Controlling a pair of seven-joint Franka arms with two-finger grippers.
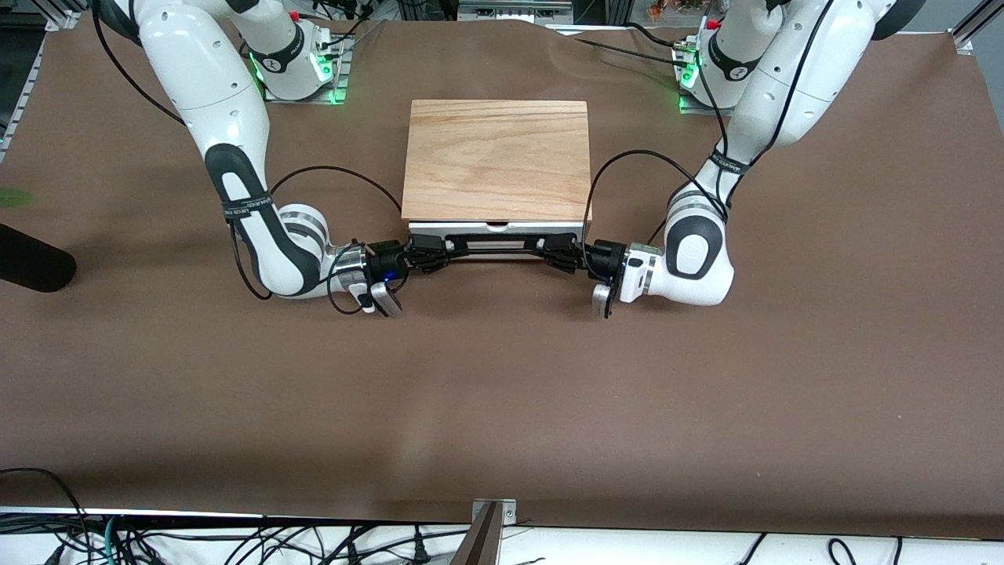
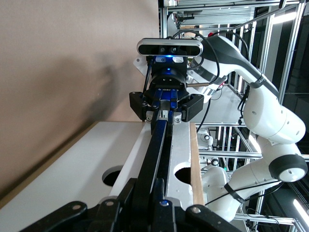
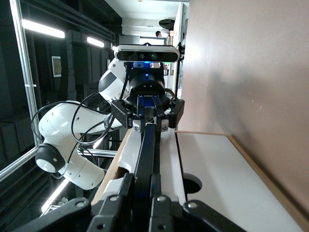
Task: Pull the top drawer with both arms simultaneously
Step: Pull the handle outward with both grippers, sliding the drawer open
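My right gripper will let go of the black bar handle out over the brown cover (image 1: pixel 499 331) in front of the box.
The top drawer (image 1: pixel 496 228) shows its white front panel just under the near edge of the oak-grain slab (image 1: pixel 496 157); none of its wood bottom shows. Its black bar handle (image 1: pixel 496 243) runs across the front. My right gripper (image 1: pixel 430 255) is shut on the handle's end toward the right arm's end of the table. My left gripper (image 1: pixel 558 255) is shut on the other end. In the left wrist view my left gripper (image 2: pixel 145 186) clamps the handle (image 2: pixel 158 145), with the right gripper (image 2: pixel 164 113) farther along. In the right wrist view my right gripper (image 3: pixel 142 180) clamps the handle (image 3: pixel 145 145).
The box stands mid-table on a brown cover (image 1: pixel 502 392). A black object (image 1: pixel 31 267) and a green patch (image 1: pixel 14 198) lie at the right arm's end of the table. A clamp (image 1: pixel 486 534) sits at the table edge nearest the camera. Cables hang from both arms.
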